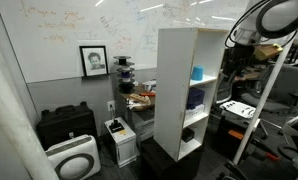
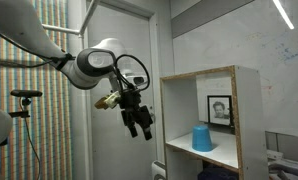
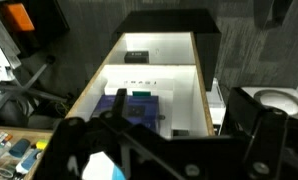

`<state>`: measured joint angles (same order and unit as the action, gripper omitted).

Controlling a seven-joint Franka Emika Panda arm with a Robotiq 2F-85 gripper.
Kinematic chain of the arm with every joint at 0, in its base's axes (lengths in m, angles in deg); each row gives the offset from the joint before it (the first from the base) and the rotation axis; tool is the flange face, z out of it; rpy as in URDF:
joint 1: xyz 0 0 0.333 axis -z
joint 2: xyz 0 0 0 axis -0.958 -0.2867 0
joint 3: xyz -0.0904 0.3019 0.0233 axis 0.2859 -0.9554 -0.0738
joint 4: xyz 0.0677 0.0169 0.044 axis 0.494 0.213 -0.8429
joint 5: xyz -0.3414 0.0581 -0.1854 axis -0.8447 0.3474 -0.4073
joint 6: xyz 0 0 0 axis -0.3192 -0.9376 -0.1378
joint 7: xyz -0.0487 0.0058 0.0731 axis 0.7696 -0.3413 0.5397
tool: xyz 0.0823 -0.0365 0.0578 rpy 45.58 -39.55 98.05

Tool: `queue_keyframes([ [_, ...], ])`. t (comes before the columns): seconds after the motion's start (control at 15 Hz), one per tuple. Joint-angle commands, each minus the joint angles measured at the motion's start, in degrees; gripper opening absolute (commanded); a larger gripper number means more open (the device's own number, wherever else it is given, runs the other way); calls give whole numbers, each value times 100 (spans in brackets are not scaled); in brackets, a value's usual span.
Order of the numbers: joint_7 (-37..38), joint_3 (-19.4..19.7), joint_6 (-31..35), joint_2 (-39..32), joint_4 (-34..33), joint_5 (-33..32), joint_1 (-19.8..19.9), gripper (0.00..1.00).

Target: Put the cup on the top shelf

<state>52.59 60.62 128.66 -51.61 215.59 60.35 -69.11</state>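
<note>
My gripper reaches next into the top compartment of the shelf unit and closes on the sides of the cyan cup [image 1: 197,74] [image 3: 118,173].
The cyan cup [image 1: 197,73] stands inside the uppermost compartment of the white shelf unit, under the top shelf [image 1: 185,30]. Both exterior views show it [image 2: 201,138], with the top board above it [image 2: 204,73]. My gripper [image 2: 140,124] hangs in the air in front of the open side of the unit, apart from the cup, open and empty. In the wrist view the dark fingers [image 3: 159,150] fill the lower edge. A cyan patch [image 3: 99,166], apparently the cup, shows partly behind them. A darker blue-purple object [image 3: 134,105] sits in a lower compartment.
The shelf unit stands on a black cabinet [image 1: 174,160]. A white air purifier [image 1: 74,155], a black case [image 1: 64,122] and a cluttered table [image 1: 141,98] are beside it. A framed portrait [image 1: 93,60] hangs on the wall. A door [image 2: 109,60] and a tripod [image 2: 24,96] are behind the arm.
</note>
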Motion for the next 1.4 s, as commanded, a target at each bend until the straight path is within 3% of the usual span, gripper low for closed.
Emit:
queue_keyframes([
  [0.0, -444, 414, 1484, -312, 10, 226, 115, 100],
  [0.27, -1455, 1164, 2583, -825, -10, 828, -250, 100],
  [0.47, -2625, 1891, 2679, -1215, -253, 1605, -950, 100],
  [0.73, -3636, 2385, 2566, -1540, -676, 2274, -1535, 100],
  [1.33, -4016, 3319, 3201, -2451, -1413, 3663, -2780, 100],
])
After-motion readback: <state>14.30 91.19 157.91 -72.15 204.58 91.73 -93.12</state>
